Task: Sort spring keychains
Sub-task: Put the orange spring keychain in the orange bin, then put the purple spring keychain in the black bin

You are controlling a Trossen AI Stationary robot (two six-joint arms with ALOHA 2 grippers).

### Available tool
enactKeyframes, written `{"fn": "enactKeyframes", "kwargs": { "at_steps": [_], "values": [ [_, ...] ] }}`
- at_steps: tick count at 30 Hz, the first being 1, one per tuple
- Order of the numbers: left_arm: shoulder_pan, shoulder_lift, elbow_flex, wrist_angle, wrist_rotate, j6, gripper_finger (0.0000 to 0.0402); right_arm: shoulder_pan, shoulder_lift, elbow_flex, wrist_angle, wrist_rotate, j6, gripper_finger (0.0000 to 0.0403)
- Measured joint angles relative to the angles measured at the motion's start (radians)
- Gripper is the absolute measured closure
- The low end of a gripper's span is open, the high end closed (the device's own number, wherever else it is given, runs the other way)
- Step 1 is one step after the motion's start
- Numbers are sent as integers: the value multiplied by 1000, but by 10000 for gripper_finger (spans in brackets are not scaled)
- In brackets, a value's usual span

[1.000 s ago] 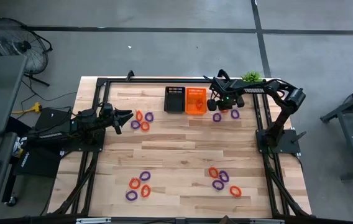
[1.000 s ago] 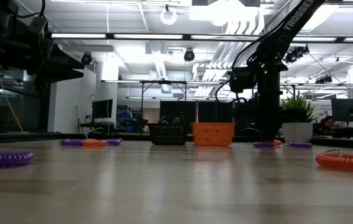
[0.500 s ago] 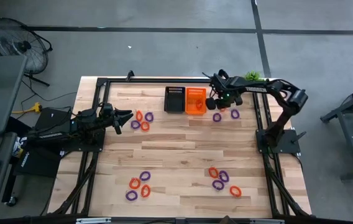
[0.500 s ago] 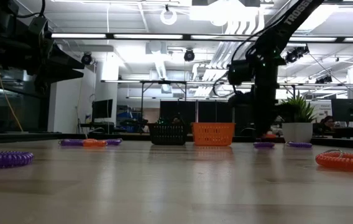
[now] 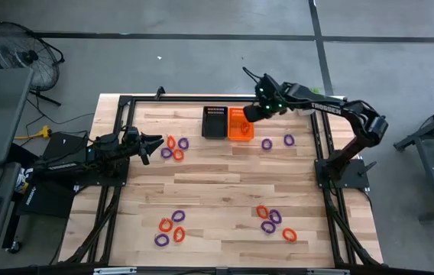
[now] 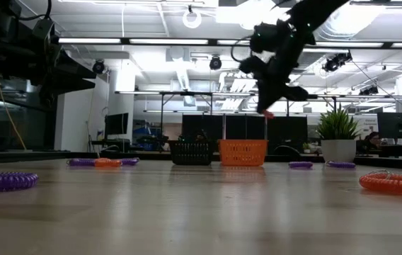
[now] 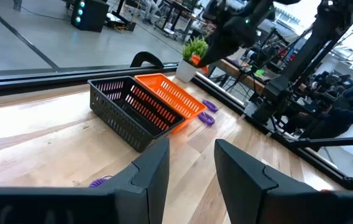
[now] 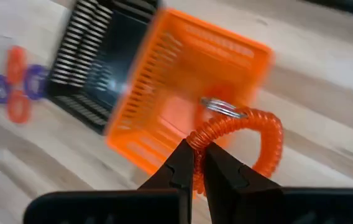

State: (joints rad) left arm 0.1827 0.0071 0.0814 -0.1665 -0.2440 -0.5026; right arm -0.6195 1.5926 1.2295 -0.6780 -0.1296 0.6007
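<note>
Next, I release the orange spring keychain, now high above the orange basket, from my right gripper on the orange basket's bottom point(image 5: 239, 127) point(image 8: 175, 118), next to the keychain lying inside.
My right gripper point(image 5: 251, 114) hangs high above the orange basket point(image 5: 240, 125), shut on an orange spring keychain point(image 8: 254, 134) with a metal ring point(image 8: 223, 107). In the low view that gripper point(image 6: 267, 108) is well above the table. The black basket point(image 5: 215, 121) stands against the orange one's left side. My left gripper point(image 5: 157, 143) waits open at the table's left, next to a cluster of orange and purple keychains point(image 5: 176, 147). Two purple keychains point(image 5: 267, 143) lie flat right of the baskets, and more lie in near clusters point(image 5: 170, 228) point(image 5: 273, 221). My right gripper pinches the orange keychain's coil point(image 8: 202, 135) between its two fingertips, close to the end with the metal ring. The fingers point down from above. The keychain is lifted clear of the table and loops out beside the fingertips over the orange basket.
Black frame rails point(image 5: 125, 107) run along the table's left, far and right edges. A potted plant point(image 5: 309, 95) stands at the far right corner. Bare wood lies across the table's middle point(image 5: 225, 176).
My right gripper has risen from the table just right of the orange basket and moved left, ending over that basket. The orange keychain that lay between the two purple ones has been lifted clear with it. The purple ones have stayed put.
</note>
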Motion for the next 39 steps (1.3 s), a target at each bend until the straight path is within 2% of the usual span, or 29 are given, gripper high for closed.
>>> {"fn": "enactKeyframes", "kwargs": {
  "at_steps": [7,17,28,31,39],
  "values": [
    [0,0,0,0,0,0,275,35,88,76,13,2,0,387],
    [0,0,0,0,0,0,275,55,216,84,33,-34,1,387],
    [0,0,0,0,0,0,275,57,242,85,57,-23,-4,385],
    [0,0,0,0,0,0,275,58,242,85,56,-23,-5,369],
    [0,0,0,0,0,0,275,58,242,85,46,-24,-2,288]
  ]
}}
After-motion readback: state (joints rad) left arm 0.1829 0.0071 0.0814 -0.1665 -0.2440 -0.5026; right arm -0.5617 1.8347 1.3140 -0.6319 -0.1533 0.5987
